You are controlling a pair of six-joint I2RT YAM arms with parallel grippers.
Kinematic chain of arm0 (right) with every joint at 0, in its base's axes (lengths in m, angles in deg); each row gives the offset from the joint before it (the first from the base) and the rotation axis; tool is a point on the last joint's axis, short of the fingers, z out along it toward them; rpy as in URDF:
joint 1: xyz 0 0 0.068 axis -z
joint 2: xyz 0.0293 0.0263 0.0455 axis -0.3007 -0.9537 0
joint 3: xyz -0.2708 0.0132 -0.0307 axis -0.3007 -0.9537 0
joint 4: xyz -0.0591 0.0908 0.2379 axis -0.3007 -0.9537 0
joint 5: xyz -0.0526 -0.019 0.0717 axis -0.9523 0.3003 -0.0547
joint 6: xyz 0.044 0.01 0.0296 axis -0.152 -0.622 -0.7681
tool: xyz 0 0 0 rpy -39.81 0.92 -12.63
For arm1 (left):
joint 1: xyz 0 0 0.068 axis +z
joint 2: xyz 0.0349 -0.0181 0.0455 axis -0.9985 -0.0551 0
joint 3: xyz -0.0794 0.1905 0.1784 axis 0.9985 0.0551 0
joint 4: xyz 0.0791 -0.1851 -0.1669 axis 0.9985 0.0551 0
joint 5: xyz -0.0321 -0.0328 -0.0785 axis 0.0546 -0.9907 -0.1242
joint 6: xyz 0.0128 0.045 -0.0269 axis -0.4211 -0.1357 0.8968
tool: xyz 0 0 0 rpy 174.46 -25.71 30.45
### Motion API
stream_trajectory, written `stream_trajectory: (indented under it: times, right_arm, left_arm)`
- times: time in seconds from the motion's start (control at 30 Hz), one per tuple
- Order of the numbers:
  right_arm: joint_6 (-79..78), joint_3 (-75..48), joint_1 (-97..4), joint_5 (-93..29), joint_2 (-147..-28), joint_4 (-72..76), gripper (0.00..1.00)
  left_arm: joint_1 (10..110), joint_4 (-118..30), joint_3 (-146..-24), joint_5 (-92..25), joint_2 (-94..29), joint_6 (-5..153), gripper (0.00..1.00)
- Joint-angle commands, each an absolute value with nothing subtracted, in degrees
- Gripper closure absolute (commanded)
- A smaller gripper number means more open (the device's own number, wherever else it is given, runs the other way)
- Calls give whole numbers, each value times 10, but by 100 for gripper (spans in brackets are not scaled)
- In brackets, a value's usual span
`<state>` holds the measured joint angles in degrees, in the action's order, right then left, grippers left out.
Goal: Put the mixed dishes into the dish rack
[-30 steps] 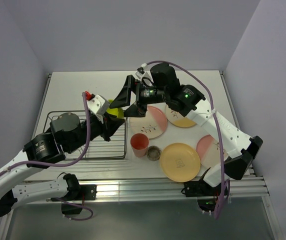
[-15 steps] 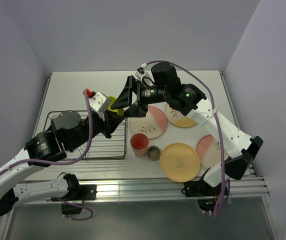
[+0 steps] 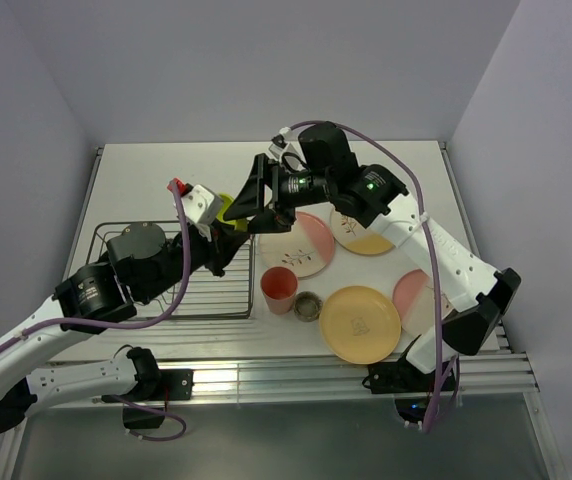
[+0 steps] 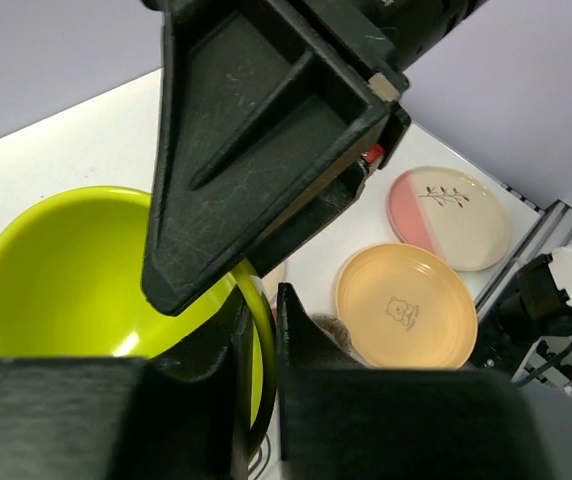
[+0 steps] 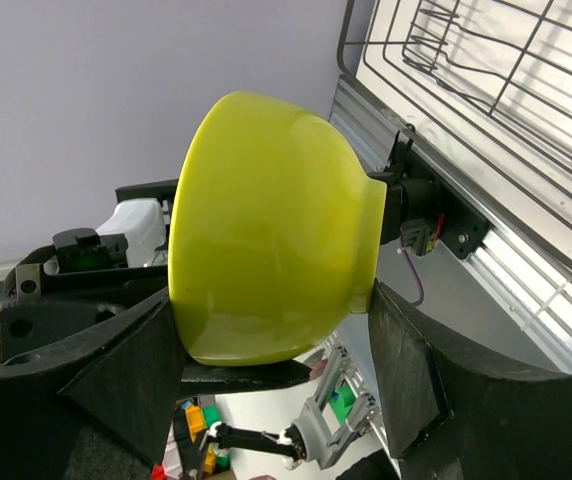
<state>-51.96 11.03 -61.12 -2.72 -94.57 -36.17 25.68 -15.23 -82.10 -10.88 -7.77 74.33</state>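
Note:
My right gripper should release the yellow-green bowl, now tilted in the air above the rack, inside the dish rack, at the end (image 3: 219, 261) beside the cream-and-pink plate.
The yellow-green bowl (image 3: 224, 207) hangs tilted in the air above the back right corner of the dish rack (image 3: 206, 292). My left gripper (image 3: 229, 236) is shut on its rim (image 4: 251, 300), one finger inside and one outside. My right gripper (image 3: 250, 213) straddles the same bowl (image 5: 266, 220), one finger by the rim and one by the foot. Both pads are at or almost at its surface, and the jaws are still wide. On the table to the right lie a cream-and-pink plate (image 3: 301, 243), a yellow-orange plate (image 3: 361, 322), a pink cup (image 3: 278, 288) and a tiny grey-brown cup (image 3: 308, 305).
Two more plates lie further right, one (image 3: 366, 235) under my right arm and a pink-and-cream one (image 3: 416, 297) by the table's right side. The wire rack (image 5: 486, 80) holds no dishes that I can see. Grey walls close in the back and both sides.
My right gripper's jaws have narrowed around the bowl and moved slightly left. The left gripper has kept its hold on the rim, with the bowl shifted a little up and back.

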Motion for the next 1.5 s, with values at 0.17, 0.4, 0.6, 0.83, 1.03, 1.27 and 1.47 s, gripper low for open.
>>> stream_trajectory:
  times: [0.17,0.4,0.6,0.83,1.03,1.27,1.47]
  right_arm:
    - [-503,143,-603,-24,-956,-331,100]
    - [-429,163,-601,-88,-981,-390,100]
    - [-314,161,-614,-194,-1011,-443,100]
    - [-230,165,-671,-338,-1049,-453,100]
    - [-171,204,-735,-446,-1086,-451,100]
    - [-113,187,-792,-553,-1106,-421,100]
    - [-74,148,-832,-643,-1120,-368,100]
  left_arm:
    - [255,-164,-811,-93,-57,796,29]
    - [255,-70,-859,13,-24,853,1]
    - [255,182,-1001,241,-65,1029,1]
    - [266,367,-1087,354,-133,1170,1]
    - [275,367,-1033,363,-104,1212,1]
    - [304,368,-988,367,-57,1193,1]
    - [322,367,-942,367,5,1209,1]
